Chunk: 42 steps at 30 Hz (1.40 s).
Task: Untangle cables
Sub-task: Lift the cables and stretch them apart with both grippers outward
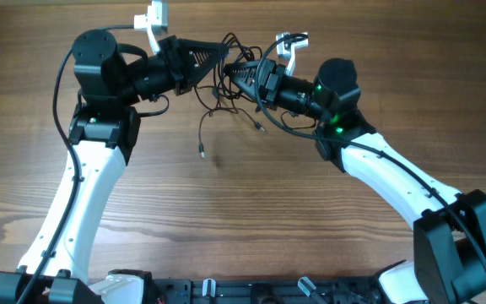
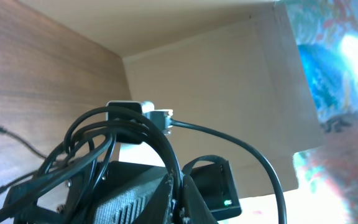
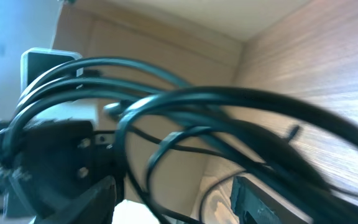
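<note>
The lowest plug end is dangling. Next, my left gripper should pull the cables down and far to the left before it lets them go over the bare table there.
The cables (image 1: 219,95) are a tangle of thin black cords hanging above the table between my two grippers at the far middle. Loose plug ends dangle towards the table (image 1: 202,150). My left gripper (image 1: 223,52) is shut on a cord of the cables; in the left wrist view its fingers (image 2: 178,186) are pressed together with loops (image 2: 98,127) over them. My right gripper (image 1: 229,74) faces it from the right. In the blurred right wrist view its fingers (image 3: 176,199) stand apart, with cable loops (image 3: 229,102) draped in front and between them.
The wooden table (image 1: 251,211) lies below the arms. Thicker black arm cables run along both white arms. A black base rail (image 1: 243,291) sits at the near edge.
</note>
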Motion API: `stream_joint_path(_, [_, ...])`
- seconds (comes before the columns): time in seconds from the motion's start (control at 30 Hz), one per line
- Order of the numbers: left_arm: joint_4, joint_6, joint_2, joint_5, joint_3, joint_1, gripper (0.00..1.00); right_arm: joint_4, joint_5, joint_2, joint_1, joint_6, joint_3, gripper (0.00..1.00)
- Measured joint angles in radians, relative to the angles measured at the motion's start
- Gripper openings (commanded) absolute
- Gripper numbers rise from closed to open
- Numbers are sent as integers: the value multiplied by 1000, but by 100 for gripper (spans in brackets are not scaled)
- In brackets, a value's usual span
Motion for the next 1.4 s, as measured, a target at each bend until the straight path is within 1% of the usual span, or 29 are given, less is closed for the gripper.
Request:
stream_joint_path(0.13, [2, -106, 0, 0, 0, 0, 4, 72, -23, 0, 0, -19, 0, 62])
stream_joint_path(0.3, [2, -253, 0, 0, 0, 0, 4, 79, -2, 0, 0, -19, 0, 64])
stream_joint_path(0.6, [23, -332, 0, 0, 0, -53, 4, 79, 40, 0, 0, -17, 0, 64])
stream_joint_path(0.73, [64, -351, -1, 0, 0, -80, 4, 103, 54, 0, 0, -12, 0, 50])
stream_joint_path(0.77, [65, -354, -1, 0, 0, -87, 4, 129, 54, 0, 0, -3, 0, 49])
stream_joint_path(0.83, [66, -357, -1, 0, 0, -93, 4, 195, 49, 0, 0, 7, 0, 49])
stream_joint_path(0.87, [66, -358, -2, 0, 0, -93, 4, 206, 49, 0, 0, 9, 0, 46])
stream_joint_path(0.9, [66, -358, -2, 0, 0, -93, 4, 208, 49, 0, 0, 9, 0, 37])
stream_joint_path(0.93, [66, -358, -1, 0, 0, -93, 4, 208, 48, 0, 0, 12, 0, 30])
stream_joint_path(0.97, [66, -358, -2, 0, 0, -93, 4, 206, 41, 0, 0, 9, 0, 15])
stream_joint_path(1.0, [66, -358, -2, 0, 0, -93, 4, 206, 35, 0, 0, 13, 0, 4])
stream_joint_path(1.03, [66, -357, -2, 0, 0, -93, 4, 205, 27, 0, 0, 7, 0, 4])
stream_joint_path(1.13, [64, -311, -2, 0, 0, -93, 4, 151, 3, 0, -4, -28, 0, 4])
stream_joint_path(1.2, [29, -225, -2, 0, 0, -88, 4, 99, -35, 0, -19, -51, 0, 5])
stream_joint_path(1.27, [-76, -92, -3, -2, 3, -63, 4, 81, -87, 0, -52, -65, 0, 5])
stream_joint_path(1.33, [-221, 32, -7, -16, 9, -21, 4, 79, -147, 0, -93, -67, 0, 4])
stream_joint_path(1.4, [-427, 249, -7, -87, 8, 45, 4, 76, -187, -8, -121, -59, 0, 5])
